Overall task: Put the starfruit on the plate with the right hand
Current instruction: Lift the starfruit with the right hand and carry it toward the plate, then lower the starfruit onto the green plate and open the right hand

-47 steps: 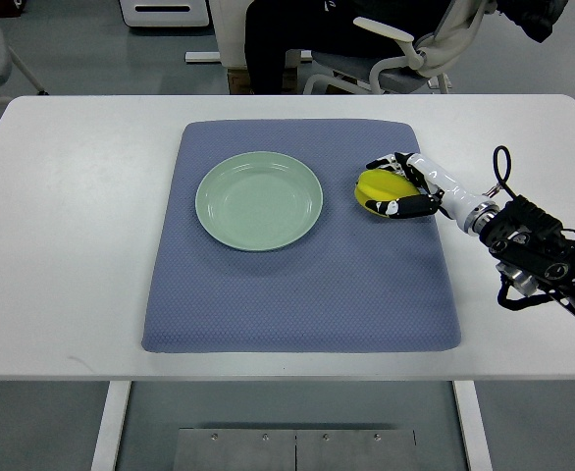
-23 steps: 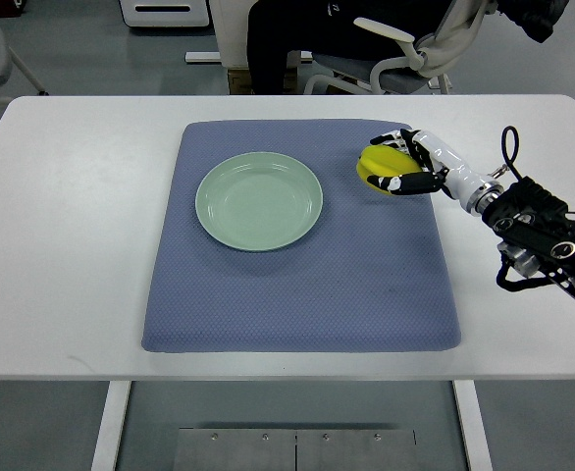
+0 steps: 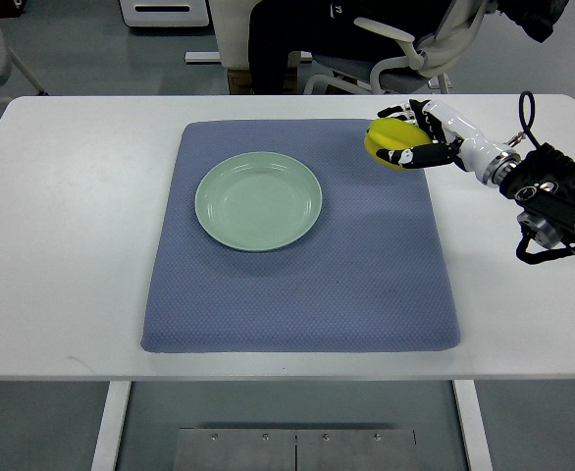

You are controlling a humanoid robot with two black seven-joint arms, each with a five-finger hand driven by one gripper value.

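Next, my right gripper releases the yellow starfruit on the pale green plate, setting it just off its middle [image 3: 282, 207], on the side toward my arm.
A yellow starfruit [image 3: 388, 139] is held in my right hand [image 3: 412, 134], whose fingers are curled around it. The hand holds it in the air over the far right corner of the blue mat [image 3: 300, 275]. A pale green plate [image 3: 259, 200] lies empty on the mat, well to the left of the hand. My right arm [image 3: 552, 201] comes in from the right edge. My left arm is out of view.
The mat lies on a white table [image 3: 62, 235]. A person in dark clothes sits on an office chair [image 3: 405, 54] just beyond the table's far edge, close behind the raised hand.
My right hand has lifted the starfruit off the mat and moved it up and away toward the far right corner. The plate has not moved.
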